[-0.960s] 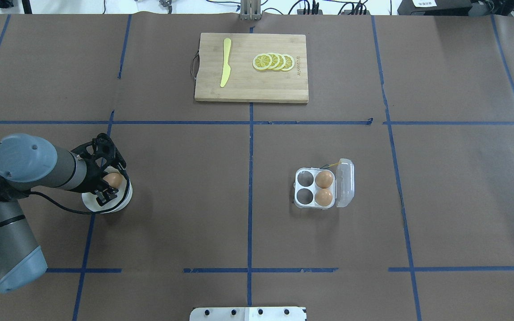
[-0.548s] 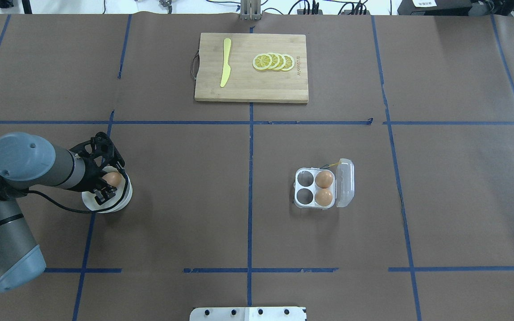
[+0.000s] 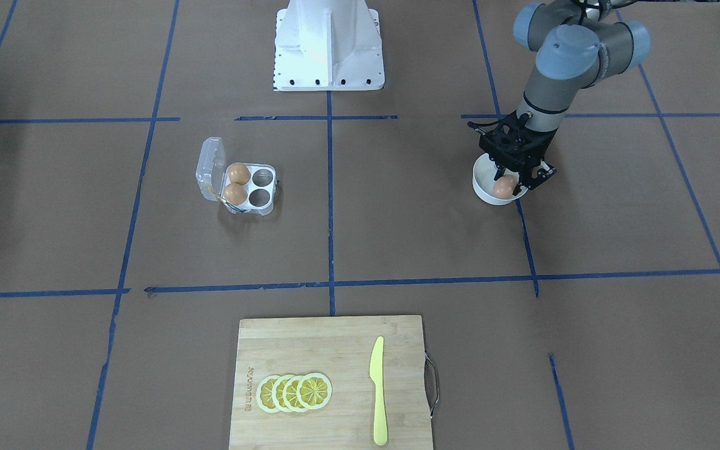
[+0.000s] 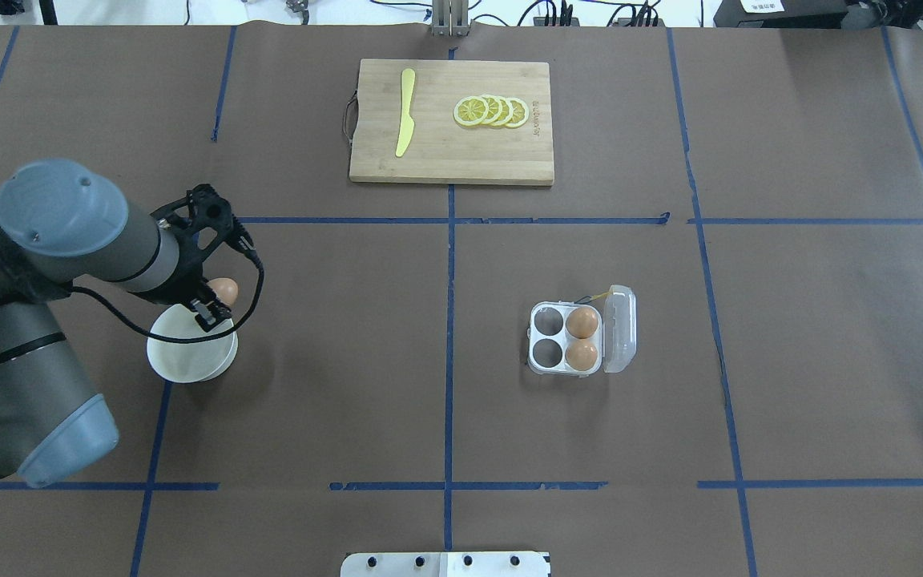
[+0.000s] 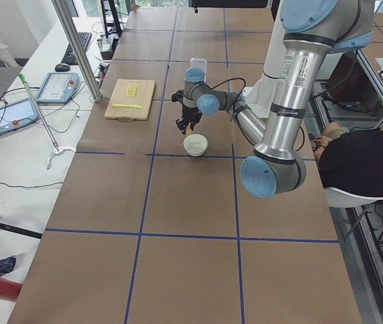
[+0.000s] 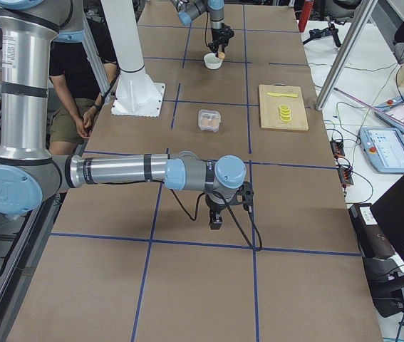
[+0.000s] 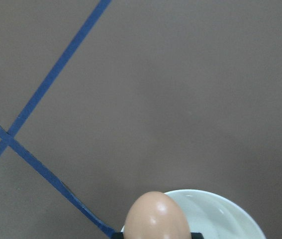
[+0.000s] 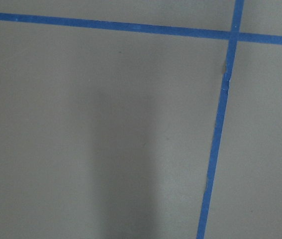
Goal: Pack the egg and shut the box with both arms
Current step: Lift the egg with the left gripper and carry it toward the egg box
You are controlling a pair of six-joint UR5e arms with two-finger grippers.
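The robot's left gripper will release the orange-brown egg in the clear egg box's empty cell nearer the white pedestal (image 3: pixel 262 176).
My left gripper (image 4: pixel 217 298) is shut on an orange-brown egg (image 4: pixel 224 289) and holds it just above the far rim of the white bowl (image 4: pixel 187 358). The egg also shows in the front view (image 3: pixel 504 186) and in the left wrist view (image 7: pixel 156 217). The clear egg box (image 4: pixel 564 340) lies open right of centre, its lid (image 4: pixel 620 328) folded to the right. Two eggs (image 4: pixel 582 322) fill its right cells and the two left cells are empty. My right gripper (image 6: pixel 216 217) shows only in the right side view, so I cannot tell its state.
A wooden cutting board (image 4: pixel 451 152) lies at the far middle with a yellow knife (image 4: pixel 405 112) and lemon slices (image 4: pixel 492 110). The white pedestal (image 3: pixel 329 44) stands at the robot's side. Blue tape lines cross the brown table cover.
My left gripper has risen out of the bowl with the egg in it and shifted toward the far side. The bowl is now empty. The box has not moved.
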